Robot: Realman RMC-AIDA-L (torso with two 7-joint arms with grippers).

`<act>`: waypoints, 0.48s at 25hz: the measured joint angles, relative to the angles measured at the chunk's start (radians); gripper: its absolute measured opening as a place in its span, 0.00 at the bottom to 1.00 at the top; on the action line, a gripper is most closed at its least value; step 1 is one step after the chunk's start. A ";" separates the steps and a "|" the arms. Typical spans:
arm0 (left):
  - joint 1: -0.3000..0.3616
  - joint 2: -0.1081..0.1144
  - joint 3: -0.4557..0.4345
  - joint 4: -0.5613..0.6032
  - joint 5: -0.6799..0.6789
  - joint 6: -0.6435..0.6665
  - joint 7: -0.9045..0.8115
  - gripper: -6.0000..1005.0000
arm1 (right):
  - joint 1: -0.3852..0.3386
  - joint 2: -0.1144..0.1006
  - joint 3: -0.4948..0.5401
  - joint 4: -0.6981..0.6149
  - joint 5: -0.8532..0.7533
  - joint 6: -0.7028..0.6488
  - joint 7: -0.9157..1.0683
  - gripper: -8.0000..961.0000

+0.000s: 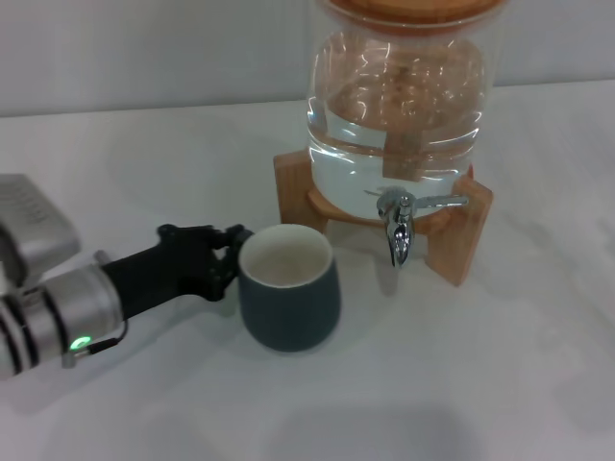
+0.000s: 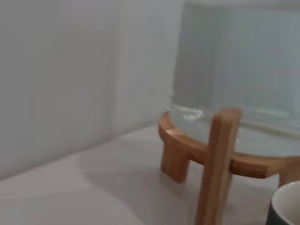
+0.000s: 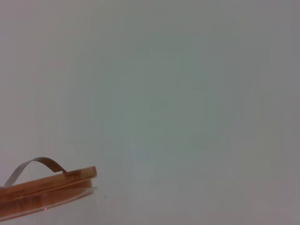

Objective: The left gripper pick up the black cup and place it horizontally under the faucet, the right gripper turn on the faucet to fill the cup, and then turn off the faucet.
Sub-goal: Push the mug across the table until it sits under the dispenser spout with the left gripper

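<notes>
Next, my left gripper lets go of the black cup on the white table [image 1: 393,351], below the spout of the chrome faucet.
The black cup [image 1: 288,300], cream inside, is held upright by my left gripper just left of the faucet. Its rim also shows in the left wrist view [image 2: 287,206]. My left gripper [image 1: 229,259] reaches in from the left and lies against the cup's left side, where the handle is hidden. The chrome faucet [image 1: 398,216] sticks out of the glass dispenser [image 1: 399,106]. Its lever points sideways to the right and its spout points down, right of the cup's rim. No water runs from it. My right gripper is out of view.
The dispenser holds water and rests on a wooden stand [image 1: 461,235], which also shows in the left wrist view [image 2: 218,164]. The right wrist view shows only the dispenser's wooden lid [image 3: 47,187] against a plain wall.
</notes>
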 joint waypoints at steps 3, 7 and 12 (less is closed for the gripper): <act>-0.002 -0.002 0.115 0.042 -0.056 0.047 -0.020 0.16 | 0.003 0.000 0.000 0.000 0.000 0.001 0.000 0.80; 0.030 -0.003 0.224 0.129 -0.115 0.079 -0.039 0.16 | 0.005 -0.001 0.000 0.000 0.000 0.001 0.000 0.80; 0.124 0.000 0.372 0.314 -0.121 0.218 -0.081 0.16 | 0.006 -0.001 0.001 -0.001 0.000 -0.001 0.000 0.80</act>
